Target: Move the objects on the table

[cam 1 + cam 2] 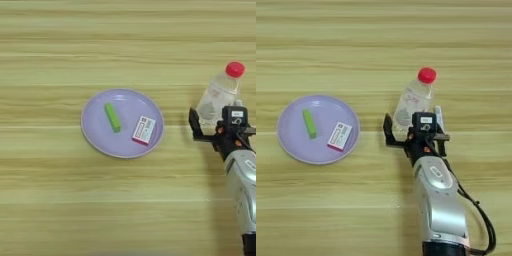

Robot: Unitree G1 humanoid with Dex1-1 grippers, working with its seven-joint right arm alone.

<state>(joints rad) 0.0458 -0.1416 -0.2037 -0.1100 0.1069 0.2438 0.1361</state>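
I need to move my right gripper to the purple plate next and close it on the near half of the green bar (114, 122).
A clear plastic bottle (415, 99) with a red cap (427, 75) is on the right part of the wooden table (384, 40), its cap pointing far and right. My right gripper (414, 131) sits at the bottle's near end. It is open, with one black finger (387, 129) left of the bottle's base and the other to the right. A slim grey-white marker pen (439, 116) peeks out just right of the gripper body. A small green bar (112, 117) lies on a purple plate (95, 131) at the left.
A small white card with a red edge (144, 130) lies on the plate beside the green bar. My silver forearm (440, 200) runs from the bottom edge up to the gripper.
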